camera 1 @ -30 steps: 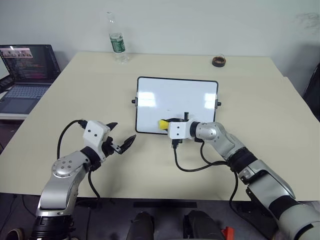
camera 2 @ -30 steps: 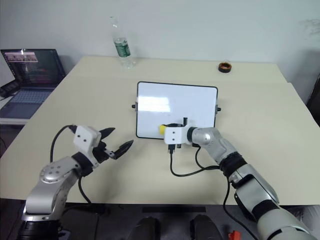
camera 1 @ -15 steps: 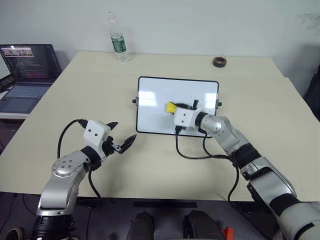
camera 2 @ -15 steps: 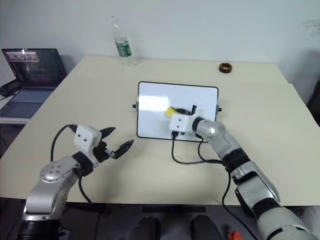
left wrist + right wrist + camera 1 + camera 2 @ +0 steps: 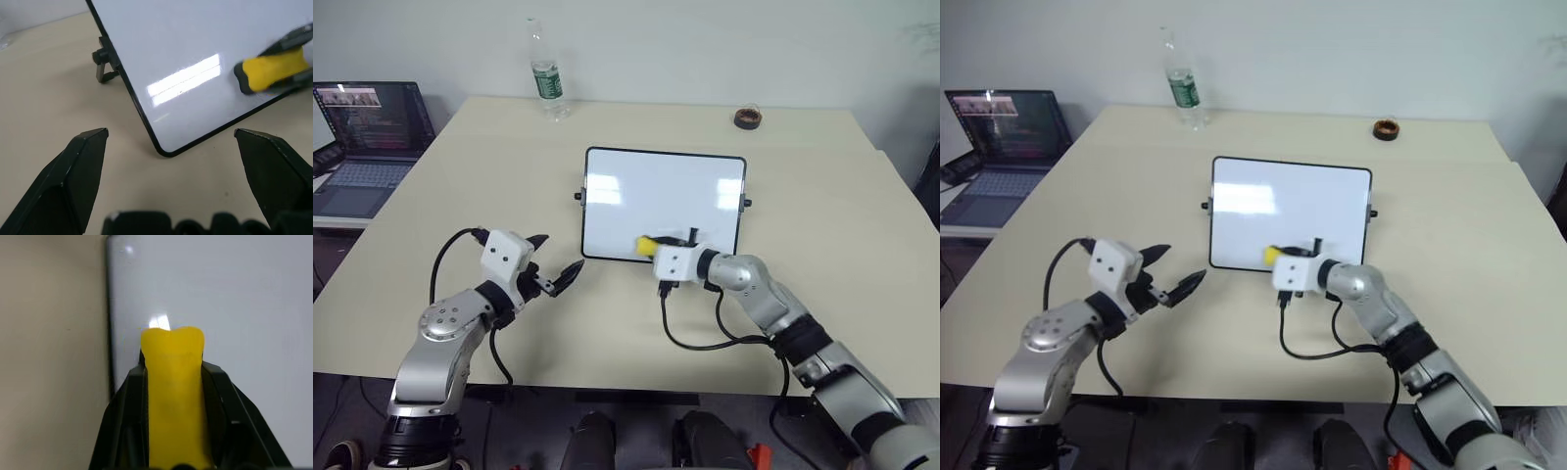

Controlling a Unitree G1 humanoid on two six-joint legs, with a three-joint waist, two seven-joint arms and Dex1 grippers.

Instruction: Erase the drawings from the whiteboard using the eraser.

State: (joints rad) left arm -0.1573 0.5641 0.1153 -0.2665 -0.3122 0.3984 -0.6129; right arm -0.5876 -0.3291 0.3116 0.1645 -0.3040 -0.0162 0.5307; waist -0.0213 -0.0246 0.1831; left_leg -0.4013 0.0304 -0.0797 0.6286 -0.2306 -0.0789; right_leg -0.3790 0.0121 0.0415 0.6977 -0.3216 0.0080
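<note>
Next, my right gripper sets the eraser free on the bare table (image 5: 804, 255), next to the corner of the whiteboard that is near and away from the laptop.
The whiteboard (image 5: 656, 191) stands propped at a slant in the middle of the table, its black-framed face plain white with glare. The drawings are out of view; no red strokes can be made out on it. My right gripper (image 5: 653, 243) is shut on the yellow eraser (image 5: 647, 241) and holds it over the board's near edge, left of centre. In the right wrist view the eraser (image 5: 172, 382) sits squeezed between the two black fingers (image 5: 132, 396), close to the board's frame. My left gripper (image 5: 555, 257) hovers open and empty off the board's near left corner (image 5: 164, 149).
A laptop (image 5: 367, 127) stands open on a side surface at the far left. At the table's far edge are a water bottle (image 5: 544, 73) and a dark ring (image 5: 745, 118). A black cable (image 5: 690, 341) loops on the table beneath my right wrist.
My right gripper swept the eraser from the board's near edge up to its middle, then back down to the near edge. The left gripper has barely moved.
</note>
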